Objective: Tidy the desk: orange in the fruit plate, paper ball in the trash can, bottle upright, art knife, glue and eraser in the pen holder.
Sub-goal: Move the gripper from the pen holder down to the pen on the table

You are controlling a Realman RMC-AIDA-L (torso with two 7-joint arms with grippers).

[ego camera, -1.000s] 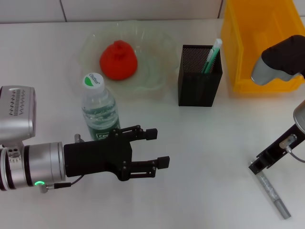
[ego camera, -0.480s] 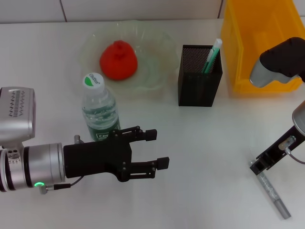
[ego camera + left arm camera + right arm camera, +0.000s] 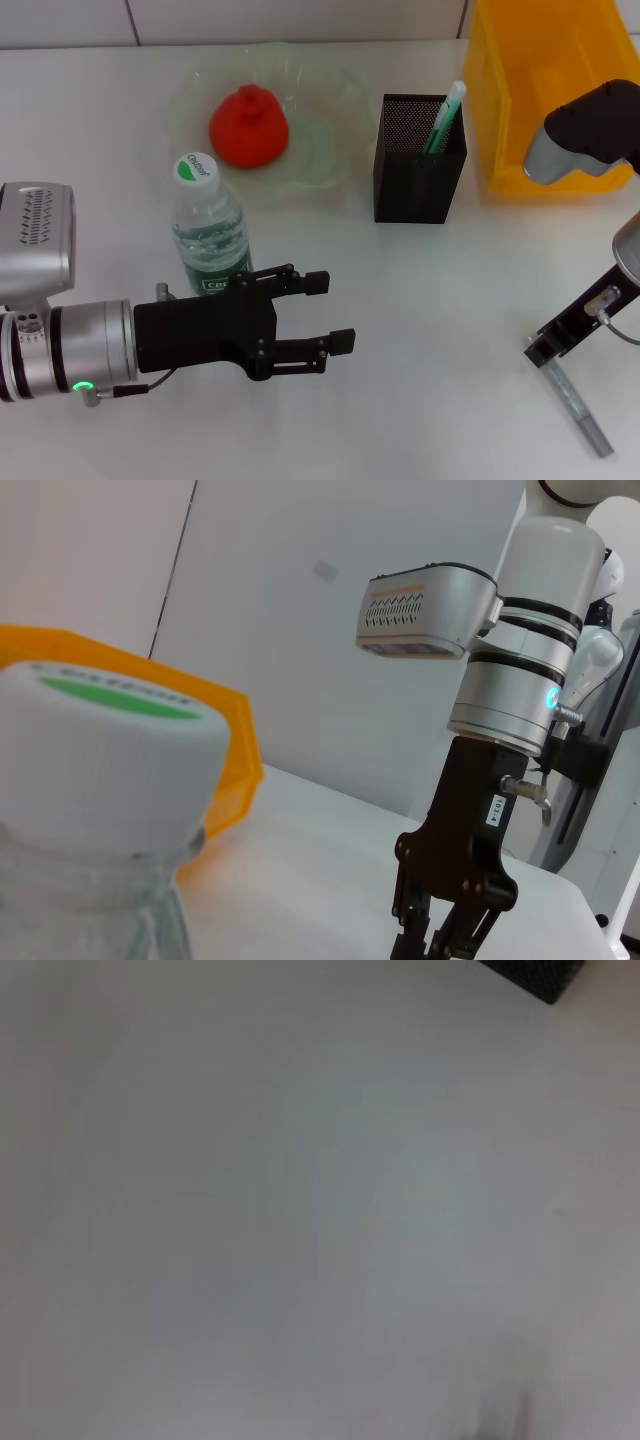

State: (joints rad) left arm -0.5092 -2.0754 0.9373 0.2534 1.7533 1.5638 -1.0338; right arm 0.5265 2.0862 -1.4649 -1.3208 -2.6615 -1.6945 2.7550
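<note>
My right gripper is pinching just the top end of the grey art knife, so it needs to open and grip closer to the art knife's middle (image 3: 567,391) before lifting.
The orange (image 3: 250,125) lies in the clear fruit plate (image 3: 335,90). The water bottle (image 3: 208,230) stands upright before the plate; its white and green cap shows large at the left of the left wrist view (image 3: 105,745). The black mesh pen holder (image 3: 420,165) holds a green and white stick (image 3: 444,118). My left gripper (image 3: 331,312) is open and empty, just right of the bottle's base. My right gripper (image 3: 543,350) is low at the table's right front, shut on the top end of the grey art knife (image 3: 582,412); it also shows far off in the left wrist view (image 3: 447,935). No paper ball or eraser is in view.
A yellow bin (image 3: 555,95) stands at the back right, also showing in the left wrist view (image 3: 232,742). The right wrist view shows bare white table and a dark corner of the pen holder (image 3: 535,975).
My right gripper and the art knife have shifted slightly to the right together. The left arm, bottle and orange have not moved.
</note>
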